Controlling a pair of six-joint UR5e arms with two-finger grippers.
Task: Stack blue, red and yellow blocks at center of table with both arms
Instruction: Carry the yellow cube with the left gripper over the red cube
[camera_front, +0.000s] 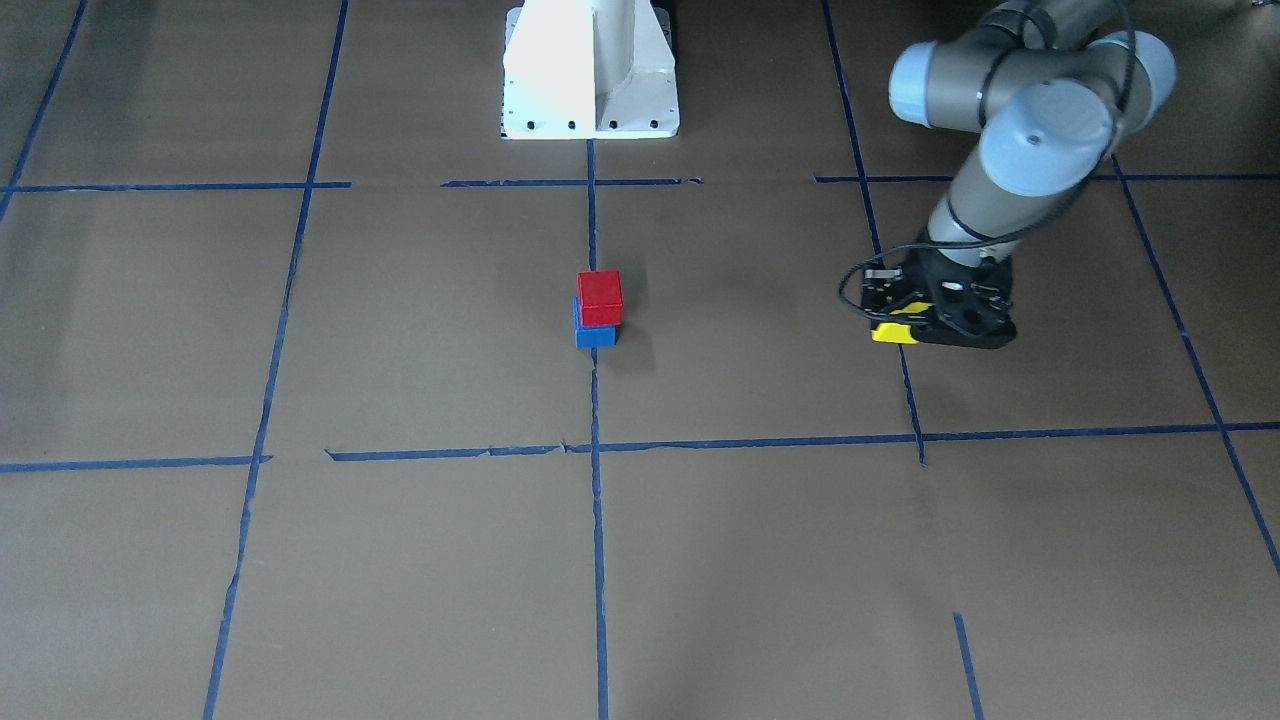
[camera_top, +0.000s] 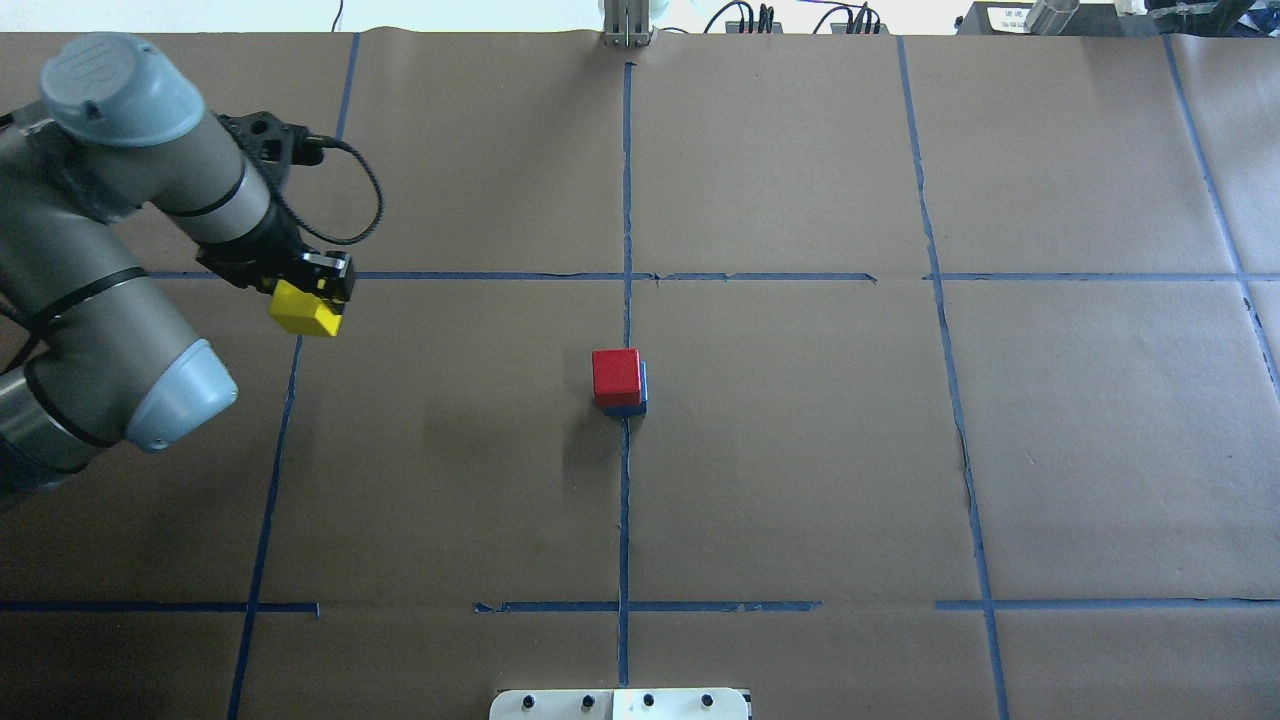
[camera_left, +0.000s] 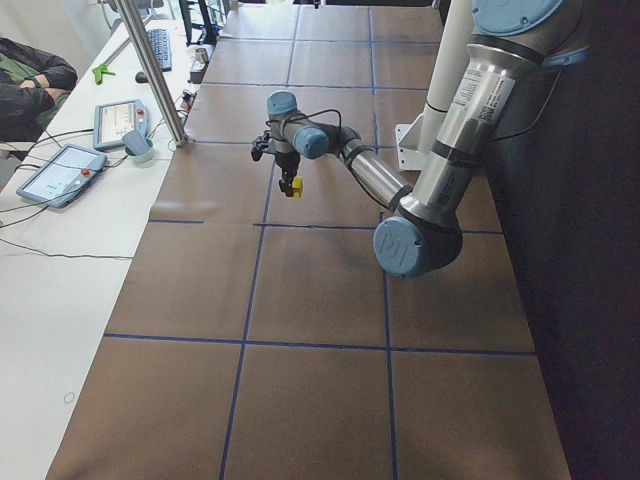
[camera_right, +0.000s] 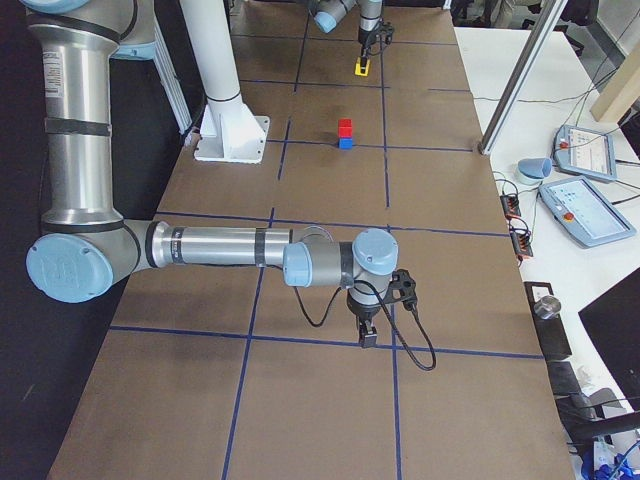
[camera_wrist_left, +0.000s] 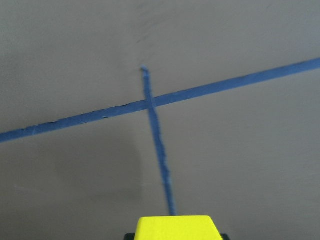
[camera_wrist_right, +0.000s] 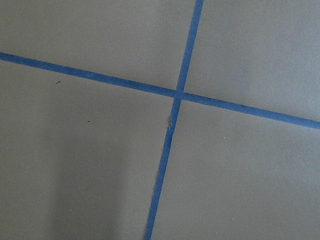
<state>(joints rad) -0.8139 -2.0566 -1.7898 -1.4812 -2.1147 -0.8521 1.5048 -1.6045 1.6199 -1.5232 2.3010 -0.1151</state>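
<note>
Next, I let go of the yellow block with my left gripper on top of the red block (camera_front: 599, 289) that sits on the blue block.
A red block (camera_front: 600, 297) sits on a blue block (camera_front: 596, 337) at the table's center, also in the overhead view with red (camera_top: 616, 375) above blue (camera_top: 641, 400). My left gripper (camera_top: 312, 297) is shut on the yellow block (camera_top: 305, 311) and holds it above the table, well to the left of the stack; the block also shows in the front view (camera_front: 893, 333) and the left wrist view (camera_wrist_left: 174, 227). My right gripper (camera_right: 368, 338) hangs low over the table at the far right end; I cannot tell whether it is open or shut.
The white robot base (camera_front: 590, 70) stands at the table's near edge behind the stack. Blue tape lines (camera_top: 626, 500) mark a grid on the brown paper. A metal pole (camera_left: 150, 65), tablets (camera_left: 60, 172) and a seated person are past the edge opposite the white robot base.
</note>
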